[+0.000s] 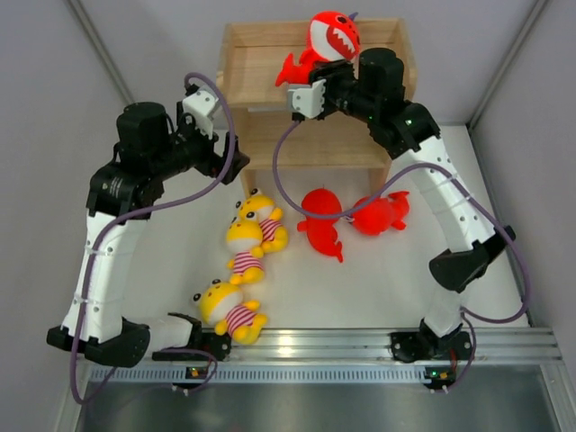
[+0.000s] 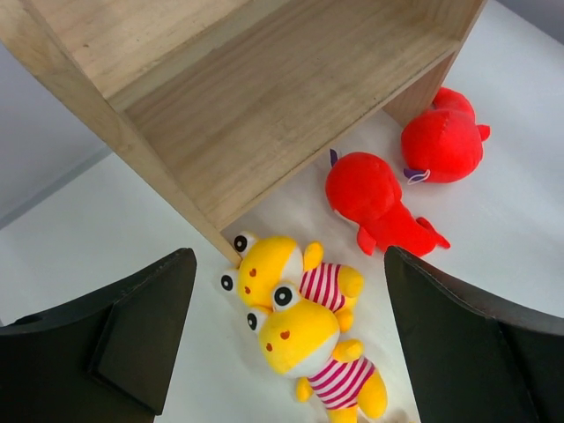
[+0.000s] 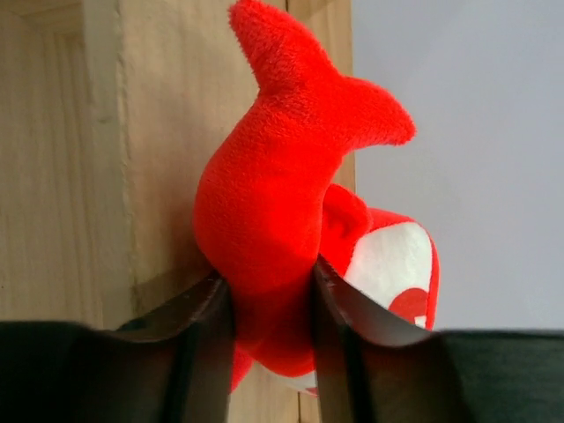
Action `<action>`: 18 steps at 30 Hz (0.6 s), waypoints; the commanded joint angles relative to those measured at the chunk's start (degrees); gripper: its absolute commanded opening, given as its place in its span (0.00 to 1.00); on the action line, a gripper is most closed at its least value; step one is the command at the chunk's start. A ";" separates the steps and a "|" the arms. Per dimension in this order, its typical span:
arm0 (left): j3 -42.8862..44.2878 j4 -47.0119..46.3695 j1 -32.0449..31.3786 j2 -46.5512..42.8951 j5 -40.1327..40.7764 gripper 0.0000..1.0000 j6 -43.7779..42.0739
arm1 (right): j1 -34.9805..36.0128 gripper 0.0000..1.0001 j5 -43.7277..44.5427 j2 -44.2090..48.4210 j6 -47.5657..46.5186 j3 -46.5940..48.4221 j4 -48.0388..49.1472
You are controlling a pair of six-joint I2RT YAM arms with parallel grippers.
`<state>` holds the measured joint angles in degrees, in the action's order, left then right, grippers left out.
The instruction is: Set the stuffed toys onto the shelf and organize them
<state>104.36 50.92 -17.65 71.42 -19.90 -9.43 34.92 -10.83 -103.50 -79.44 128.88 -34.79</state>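
Note:
The red shark lies slanted across the middle of the top shelf, so the robot's right gripper needs to open, take its belly (image 1: 324, 55) from the front, and move it to the end of the shelf.
A red shark (image 1: 333, 38) stands on the top of the wooden shelf (image 1: 270, 54) near its middle, toothy mouth up. My right gripper (image 1: 301, 83) is shut on the middle of its body; in the right wrist view the fingers (image 3: 207, 326) press both sides of the red shark (image 3: 282, 220) against the shelf (image 3: 62, 176). Two more red sharks (image 1: 322, 220) (image 1: 378, 214) lie on the table before the shelf. Three yellow striped toys (image 1: 261, 220) (image 1: 245, 252) (image 1: 229, 310) lie left of them. My left gripper (image 2: 282, 335) hangs open above two yellow toys (image 2: 273, 264) (image 2: 304, 339).
The shelf's lower tier (image 2: 264, 88) shows bare wood in the left wrist view, and its left front leg stands right beside the upper yellow toy's head. Grey walls close in the table on both sides. A metal rail (image 1: 315, 346) runs along the near edge.

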 commanded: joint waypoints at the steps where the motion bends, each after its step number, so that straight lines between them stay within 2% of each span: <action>1: 0.23 -0.29 0.25 1.00 -2.42 0.93 -1.29 | -2.57 0.48 -5.34 4.18 0.25 -1.26 5.60; 3: 0.76 -0.38 0.25 2.06 -3.12 0.93 -1.12 | -3.10 0.60 -5.34 5.32 1.83 -2.48 6.91; 5: 1.20 -0.38 0.25 2.50 -3.83 0.93 -1.12 | -3.27 0.96 -4.64 6.55 3.50 -4.24 8.67; 6: 1.29 -0.38 0.33 2.50 -4.35 0.93 -1.03 | -3.36 0.99 -4.38 8.39 3.94 -6.51 9.64; 9: 1.11 -0.38 0.34 2.32 -4.88 0.93 -1.03 | -3.36 0.99 -6.29 13.65 7.53 -12.04 13.06; 12: 0.67 -0.38 0.34 2.23 -5.41 0.94 -1.03 | -3.19 0.99 -9.64 19.28 14.90 -16.62 16.67; 13: 0.59 -0.38 0.34 2.23 -5.76 0.94 -1.11 | -2.84 1.00 -9.91 20.52 21.89 -17.86 18.77; 16: 0.50 -0.38 0.42 2.23 -6.29 0.94 -1.20 | -0.65 0.99 -8.08 24.92 33.86 -21.99 26.58; 17: 0.50 -0.38 0.51 2.23 -6.46 0.94 -1.03 | 0.06 0.99 -6.59 25.63 44.87 -23.40 29.48; 18: 0.41 -0.29 0.86 2.15 -6.64 0.94 -1.03 | 0.67 0.99 -2.66 26.42 50.38 -25.15 34.21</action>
<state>104.36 51.53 -17.50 74.41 -24.77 -9.82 33.67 -16.56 -81.19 -51.64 105.97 -15.27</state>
